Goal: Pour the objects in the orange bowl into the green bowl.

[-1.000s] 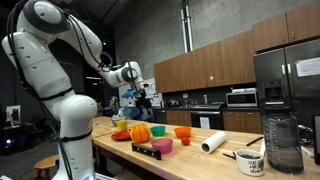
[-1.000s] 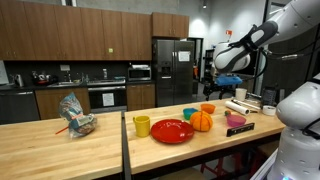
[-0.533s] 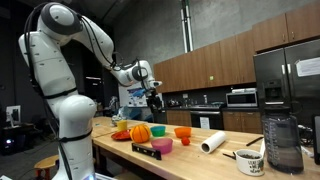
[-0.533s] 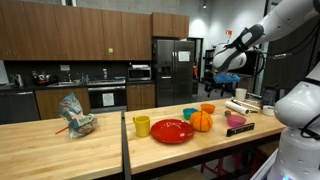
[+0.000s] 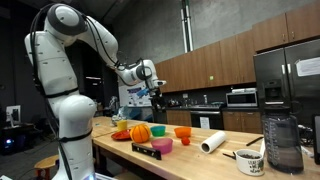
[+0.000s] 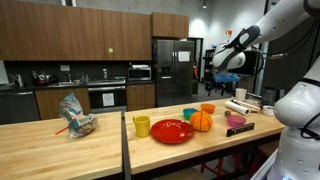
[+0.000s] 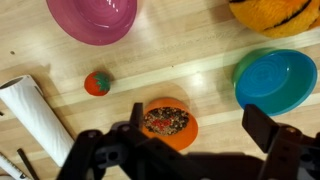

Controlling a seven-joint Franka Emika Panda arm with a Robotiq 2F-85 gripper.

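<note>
The orange bowl's rim (image 5: 188,129) (image 7: 144,125) will be gripped by my closing gripper, on the side that faces the paper roll and points away from the teal-green bowl.
The small orange bowl (image 7: 168,123) stands on the wooden table with dark and red bits inside; it also shows in both exterior views (image 5: 183,132) (image 6: 207,108). The teal-green bowl (image 7: 277,80) stands beside it, empty, and shows in both exterior views (image 5: 158,130) (image 6: 190,114). My gripper (image 7: 200,122) is open and empty. It hangs high above the table (image 5: 152,93) (image 6: 222,84), looking down. The orange bowl shows between its fingers, nearer the left one.
A pink bowl (image 7: 92,18), an orange plush (image 7: 275,12), a small toy strawberry (image 7: 97,83) and a paper roll (image 7: 35,115) lie around the bowls. A red plate (image 6: 173,131), a yellow cup (image 6: 142,126), a water bottle (image 5: 284,145) and a mug (image 5: 250,161) stand on the table.
The arm has swung the gripper sideways over the bowls during the first half second, then almost stopped. The gripper stays open. Nothing on the table has moved.
</note>
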